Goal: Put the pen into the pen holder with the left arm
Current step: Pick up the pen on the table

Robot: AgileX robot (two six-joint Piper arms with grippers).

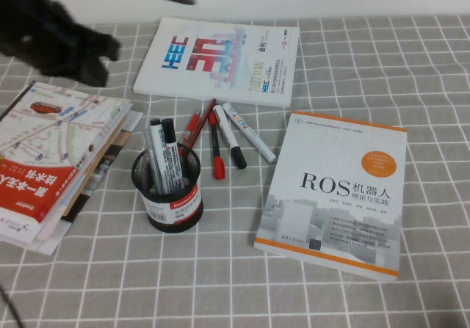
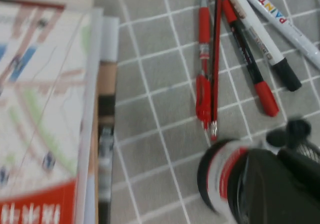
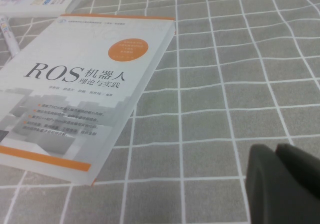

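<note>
My left gripper goes to the red pen next and closes on the pen's middle (image 1: 191, 130) (image 2: 204, 59), at the pen's silver band next to its red grip.
The red pen (image 1: 189, 131) lies on the checked cloth just behind the pen holder (image 1: 167, 188), beside a thin dark-red pencil (image 1: 205, 117). The holder is a black mesh cup with a red-and-white label and has two markers standing in it. My left gripper (image 1: 92, 53) hangs blurred at the far left, well above and away from the pen. In the left wrist view the pen (image 2: 202, 68) lies beyond the holder (image 2: 220, 176), and the left gripper (image 2: 277, 156) looks shut and empty. My right gripper (image 3: 280, 156) is shut and empty low over bare cloth.
A black marker with a red cap (image 1: 216, 150) and two white markers (image 1: 233, 143) lie next to the pen. A stack of books (image 1: 51, 159) lies at the left, a white booklet (image 1: 220, 60) at the back, and a ROS book (image 1: 334, 192) at the right.
</note>
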